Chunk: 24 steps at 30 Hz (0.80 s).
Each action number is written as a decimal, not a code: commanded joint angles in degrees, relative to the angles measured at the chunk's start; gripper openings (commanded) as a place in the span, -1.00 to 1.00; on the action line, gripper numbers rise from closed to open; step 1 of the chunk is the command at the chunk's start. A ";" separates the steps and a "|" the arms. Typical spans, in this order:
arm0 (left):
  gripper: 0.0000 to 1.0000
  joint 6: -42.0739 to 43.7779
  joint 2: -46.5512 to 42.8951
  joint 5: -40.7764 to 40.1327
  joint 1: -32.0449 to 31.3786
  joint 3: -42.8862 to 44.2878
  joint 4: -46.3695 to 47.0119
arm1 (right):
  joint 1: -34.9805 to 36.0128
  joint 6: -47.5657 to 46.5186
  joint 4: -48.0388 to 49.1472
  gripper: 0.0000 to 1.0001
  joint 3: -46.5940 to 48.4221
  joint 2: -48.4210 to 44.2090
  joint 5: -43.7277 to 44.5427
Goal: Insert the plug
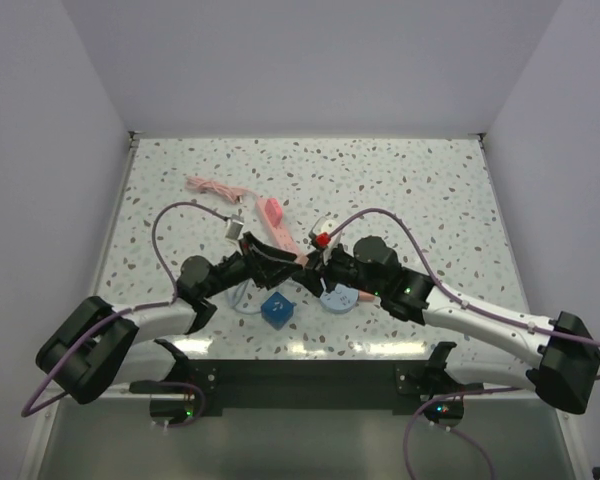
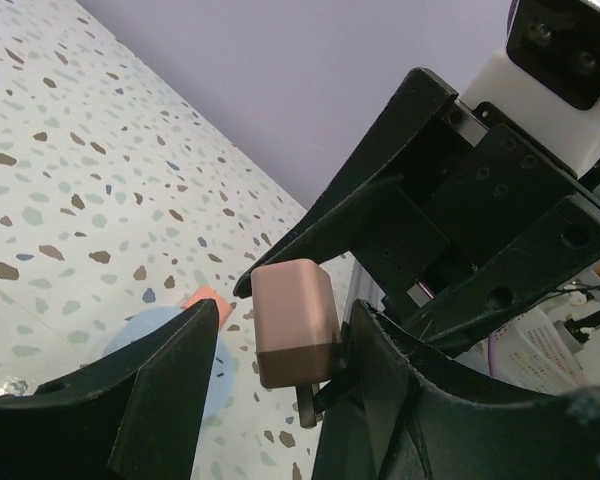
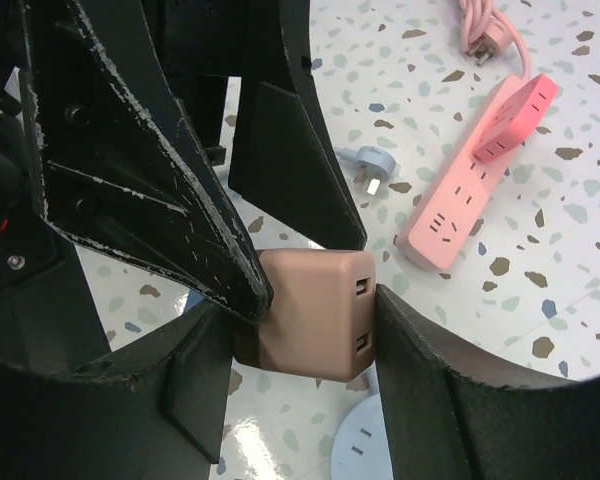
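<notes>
My left gripper should hold the plug, as its pins point across my right gripper, while my right gripper opens and takes it from the slotted side [image 3: 362, 314].
The plug [image 3: 315, 315] is a pinkish-brown cube with two slots on one face and dark prongs underneath [image 2: 306, 400]. My right gripper [image 3: 305, 345] is shut on it, a finger pressed to each side, above the table. My left gripper [image 2: 285, 318] straddles the same plug [image 2: 292, 320]. Its right finger touches the cube, while a narrow gap shows at its left finger [image 2: 180, 370]. In the top view both grippers [image 1: 285, 262] [image 1: 318, 265] meet over the table's near middle. A pink power strip [image 3: 480, 175] lies flat beyond them.
The pink strip [image 1: 280, 228] trails a pink cable [image 1: 215, 188] toward the back left. A grey plug [image 1: 236, 228] lies beside it. A blue cube [image 1: 277, 309] and a pale blue round socket [image 1: 338, 298] sit under the grippers, near the front edge.
</notes>
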 commanded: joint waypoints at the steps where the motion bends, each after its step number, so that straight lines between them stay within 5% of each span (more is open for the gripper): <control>1: 0.20 -2.97 2.27 9.04 -2.28 1.86 6.68 | -0.03 -1.62 5.83 -0.37 1.65 0.92 0.99; 7: -0.31 -4.38 4.12 10.98 -2.63 2.30 10.46 | -0.03 -2.15 6.80 -0.35 1.56 1.27 0.90; 11: -0.95 -4.64 4.38 11.60 -2.72 2.31 11.86 | 0.06 -2.41 6.18 -0.27 1.92 1.35 0.55; 14: -1.00 -5.17 5.09 11.69 -2.54 2.30 14.06 | 0.06 -2.41 5.39 -0.15 2.09 1.18 0.38; 17: -1.00 -5.87 6.31 12.22 -2.02 2.65 17.13 | -0.03 -2.41 4.51 0.28 2.18 0.57 -0.41; 18: -1.00 -6.40 7.02 12.39 -1.58 2.74 17.84 | -0.12 -2.41 3.99 0.56 2.27 0.22 -0.94; 22: -1.00 -10.35 9.57 15.46 2.11 2.66 25.46 | -0.55 -2.33 1.44 0.97 3.32 -0.40 -3.14; 24: -1.00 -12.46 10.80 16.34 4.48 2.66 27.50 | -0.82 -4.07 0.38 0.97 3.67 -1.01 -3.23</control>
